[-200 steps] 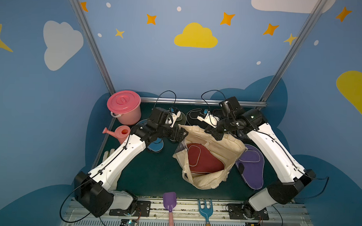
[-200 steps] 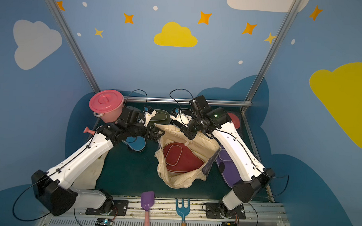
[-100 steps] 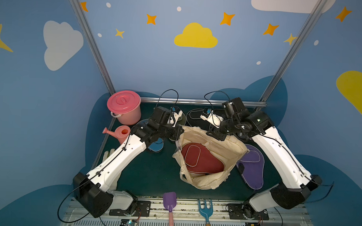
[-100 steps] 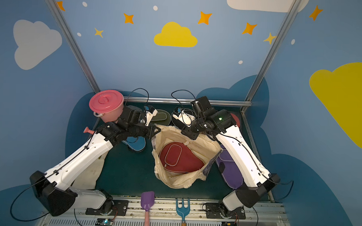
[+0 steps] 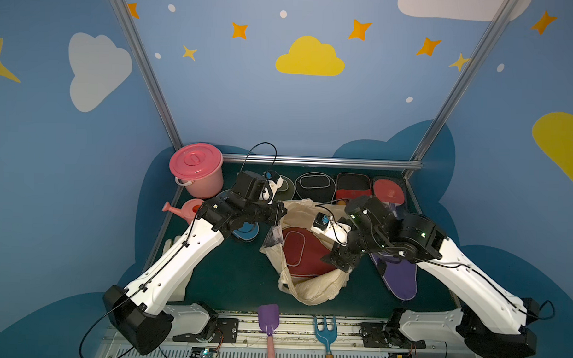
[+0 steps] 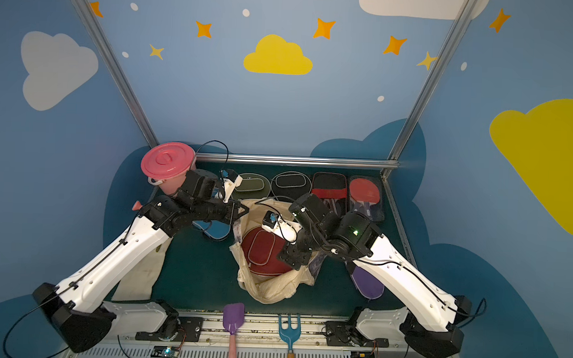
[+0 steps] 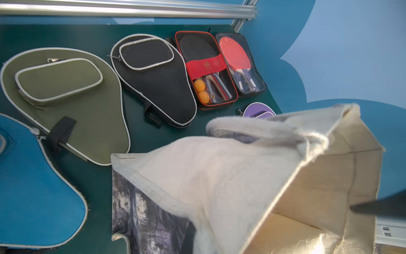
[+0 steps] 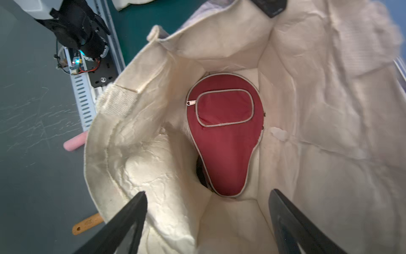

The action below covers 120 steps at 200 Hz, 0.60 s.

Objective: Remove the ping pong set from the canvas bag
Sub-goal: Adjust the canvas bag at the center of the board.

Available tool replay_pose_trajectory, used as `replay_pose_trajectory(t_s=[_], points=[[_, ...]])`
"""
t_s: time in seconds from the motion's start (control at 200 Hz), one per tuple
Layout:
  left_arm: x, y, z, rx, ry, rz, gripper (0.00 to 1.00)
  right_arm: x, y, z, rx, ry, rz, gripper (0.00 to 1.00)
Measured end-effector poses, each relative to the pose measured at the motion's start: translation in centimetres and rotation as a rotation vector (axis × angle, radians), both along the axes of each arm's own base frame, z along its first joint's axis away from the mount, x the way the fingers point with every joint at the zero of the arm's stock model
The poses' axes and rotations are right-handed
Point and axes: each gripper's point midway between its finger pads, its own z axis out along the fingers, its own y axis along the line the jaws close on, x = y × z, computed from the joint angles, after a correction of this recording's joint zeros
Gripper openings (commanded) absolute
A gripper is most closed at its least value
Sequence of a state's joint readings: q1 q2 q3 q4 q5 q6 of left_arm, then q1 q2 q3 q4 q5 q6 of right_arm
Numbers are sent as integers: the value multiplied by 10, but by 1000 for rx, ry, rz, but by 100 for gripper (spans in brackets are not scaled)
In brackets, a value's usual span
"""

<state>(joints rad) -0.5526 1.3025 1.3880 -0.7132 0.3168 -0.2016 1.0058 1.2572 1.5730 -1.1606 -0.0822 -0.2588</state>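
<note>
My right gripper should go to the middle of the maroon paddle case [image 5: 316, 245] [image 8: 237, 149]. It will close there, between the case's pocket and its narrow end.
The cream canvas bag [image 5: 311, 289] [image 6: 271, 289] stands with its mouth spread wide at mid-table. A maroon paddle case [image 5: 300, 252] [image 8: 224, 132] lies inside it, over something dark. My left gripper [image 5: 279, 215] [image 6: 239, 214] is open astride the bag's far left rim [image 7: 219, 176], with one jaw inside the bag's mouth. My right gripper [image 5: 333, 261] [image 8: 207, 211] hangs open over the bag's mouth, holding nothing. Out on the table lie the olive case [image 7: 66, 99], black case [image 7: 158, 83], two dark paddle packs [image 7: 208, 70], blue case [image 7: 33, 187] and purple case [image 5: 399, 275].
A pink lidded bucket [image 5: 197, 170] and pink watering can [image 5: 187, 210] stand at the far left. A purple shovel [image 5: 268, 317] and blue rake [image 5: 325, 328] lie at the front edge. A cream cloth [image 6: 141, 273] lies under my left arm.
My left gripper has moved left with the bag's rim. My right gripper let go of the far rim, opened and moved frontward over the bag's mouth. The bag's mouth now gapes wider.
</note>
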Motion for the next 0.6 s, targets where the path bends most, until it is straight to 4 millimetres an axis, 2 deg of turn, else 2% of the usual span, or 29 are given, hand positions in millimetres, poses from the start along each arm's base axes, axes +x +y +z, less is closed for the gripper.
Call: replay_pose_trajectory(t_s=[0.1, 0.205, 0.245, 0.3, 0.35, 0.416, 0.506, 0.601], points=[[1, -1, -4, 3, 11, 1, 4, -1, 9, -17, 0, 37, 9, 85], [1, -1, -3, 1, 11, 1, 5, 12, 11, -61, -39, 131, -32, 85], [1, -1, -3, 5, 8, 3, 16, 22, 8, -81, -62, 182, -68, 85], [2, 0, -3, 9, 3, 9, 44, 36, 2, -106, -84, 245, -126, 85], [4, 1, -1, 10, -14, 9, 59, 48, -4, -126, -105, 292, -176, 85], [5, 2, 4, 7, -39, 9, 73, 60, -10, -142, -118, 333, -222, 85], [8, 5, 13, 7, -71, 5, 91, 68, -9, -149, -108, 359, -236, 85], [17, 4, 31, -1, -118, -5, 100, 68, -3, -149, -86, 373, -222, 85]])
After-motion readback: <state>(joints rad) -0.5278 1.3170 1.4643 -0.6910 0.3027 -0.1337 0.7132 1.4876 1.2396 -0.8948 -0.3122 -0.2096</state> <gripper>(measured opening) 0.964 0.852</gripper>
